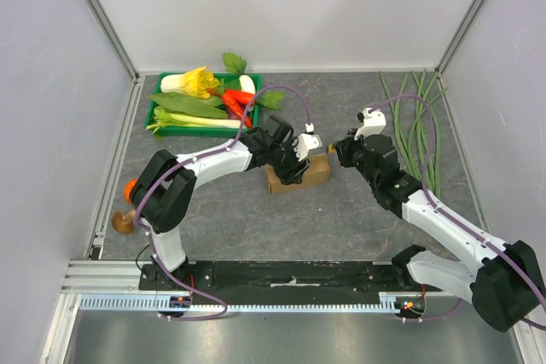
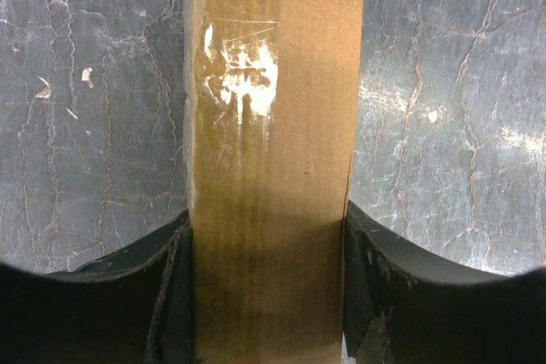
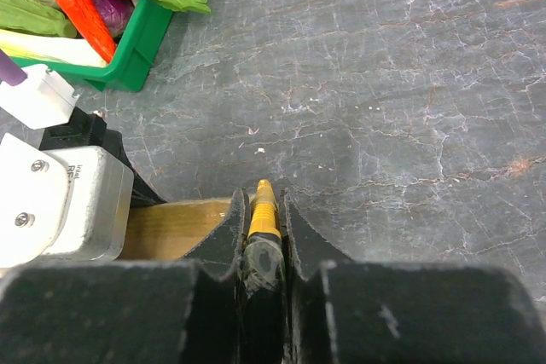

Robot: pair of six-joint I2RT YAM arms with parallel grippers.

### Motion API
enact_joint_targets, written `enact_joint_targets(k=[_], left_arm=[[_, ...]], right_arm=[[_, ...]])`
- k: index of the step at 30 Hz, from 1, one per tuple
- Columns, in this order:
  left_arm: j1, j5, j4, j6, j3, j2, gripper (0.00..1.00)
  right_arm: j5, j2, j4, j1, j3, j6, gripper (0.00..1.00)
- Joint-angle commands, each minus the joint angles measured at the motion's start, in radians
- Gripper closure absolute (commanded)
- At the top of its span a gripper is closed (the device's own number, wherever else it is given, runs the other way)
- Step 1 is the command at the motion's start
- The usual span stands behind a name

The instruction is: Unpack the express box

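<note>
I will use my right gripper to set the thin tool down on the bare dark table (image 1: pixel 316 131) (image 3: pixel 256 104), just behind the express box. The tool is now at the box's edge.
The express box (image 1: pixel 300 174), small, brown and closed, lies on the dark table between the two arms. My left gripper (image 1: pixel 294 165) is shut on it: in the left wrist view its fingers (image 2: pixel 162 287) press both long sides of the box (image 2: pixel 271 168), whose scuffed, taped top faces the camera. My right gripper (image 1: pixel 335 149) is at the box's right end and is shut on a thin tool with a yellow tip (image 3: pixel 264 209). The tip sits at the box's edge (image 3: pixel 175 228); whether it touches the cardboard I cannot tell.
A green vegetable tray (image 1: pixel 166 130) with leafy greens, a red pepper and a yellow flower stands at the back left, and also shows in the right wrist view (image 3: pixel 136 57). Long green beans (image 1: pixel 418 125) lie at the right. An orange item (image 1: pixel 130 187) and a brown mushroom (image 1: pixel 124 222) lie at the left edge.
</note>
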Motion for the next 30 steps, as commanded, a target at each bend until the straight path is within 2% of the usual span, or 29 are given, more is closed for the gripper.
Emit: enact_joint_targets(k=[1, 22, 30], left_arm=[[-0.006, -0.074, -0.107, 0.047, -0.050, 0.039, 0.57], [-0.008, -0.072, -0.110, 0.049, -0.052, 0.043, 0.58], [-0.006, -0.074, -0.110, 0.038, -0.043, 0.051, 0.59]], right_arm=[[0.017, -0.006, 0.021, 0.003, -0.007, -0.023, 1.00], [-0.021, 0.030, 0.052, 0.003, -0.037, -0.007, 1.00], [-0.049, 0.035, 0.064, 0.003, -0.062, 0.057, 1.00]])
